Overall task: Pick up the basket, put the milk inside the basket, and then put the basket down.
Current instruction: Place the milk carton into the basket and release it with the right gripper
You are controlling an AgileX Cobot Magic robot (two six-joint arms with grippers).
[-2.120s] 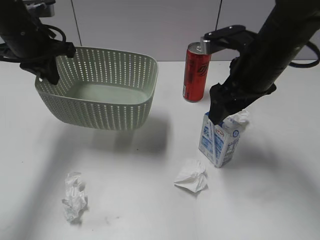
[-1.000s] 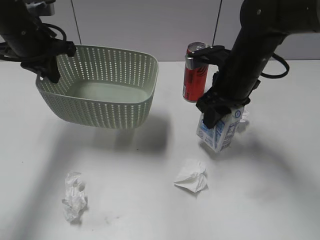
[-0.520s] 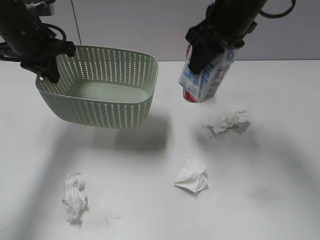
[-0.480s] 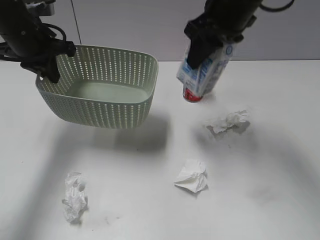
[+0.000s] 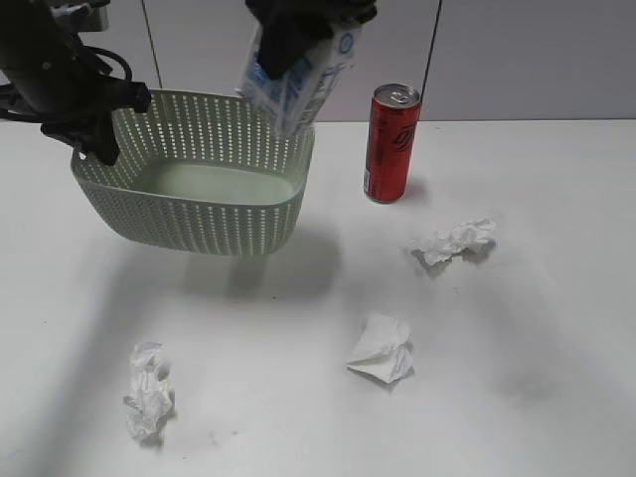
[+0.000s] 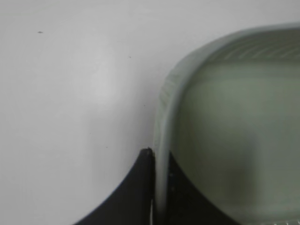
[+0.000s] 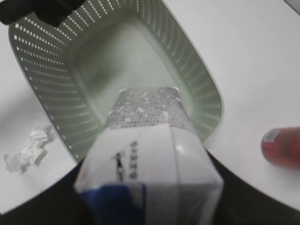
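Note:
Next, my right gripper lets go of the milk carton inside the basket's end (image 5: 251, 187) (image 7: 154, 105) closest to the red can. The carton is tilted over the basket's rim now.
The pale sage-green basket (image 5: 199, 174) hangs tilted above the table at the left. My left gripper (image 5: 94, 139) is shut on its left rim; the left wrist view shows the rim (image 6: 161, 140) pinched between the dark fingers (image 6: 159, 187). My right gripper (image 5: 288, 30) is shut on the white-and-blue milk carton (image 5: 298, 75) and holds it tilted in the air over the basket's right rim. In the right wrist view the carton (image 7: 150, 154) fills the jaws, with the basket's empty inside (image 7: 122, 70) below it.
A tall red can (image 5: 390, 144) stands to the right of the basket, also showing in the right wrist view (image 7: 283, 147). Crumpled white tissues lie at right (image 5: 452, 241), centre front (image 5: 383, 348) and front left (image 5: 147, 390).
My right gripper lifted the milk carton from the table beside the red can and carried it up and left, to above the basket's right rim. The basket and left gripper stayed still.

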